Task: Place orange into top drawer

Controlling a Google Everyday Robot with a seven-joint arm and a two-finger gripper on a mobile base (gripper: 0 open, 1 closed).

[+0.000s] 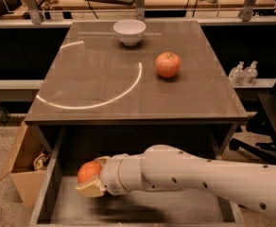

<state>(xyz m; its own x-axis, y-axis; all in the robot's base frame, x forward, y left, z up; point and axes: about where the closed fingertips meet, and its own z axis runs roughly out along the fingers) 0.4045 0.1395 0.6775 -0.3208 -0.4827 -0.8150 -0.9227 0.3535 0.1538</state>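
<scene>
Next, I let go of the orange on the drawer's grey bottom [99, 192], toward the side closest to the cardboard box.
The orange [88, 171] is bright and round and sits between my gripper's fingers [90, 190]. My gripper [91, 176] is shut on it, low inside the open top drawer [46, 193], near the drawer's left side and just above its flat grey bottom. My white arm reaches in from the lower right across the drawer. The lower finger shows under the fruit; the upper one is mostly hidden behind it.
A redder apple [168, 64] and a white bowl [129, 31] stand on the tabletop [95, 84] behind the drawer. A cardboard box [23, 167] stands on the floor at the left. Bottles [243, 73] sit on a shelf at the right.
</scene>
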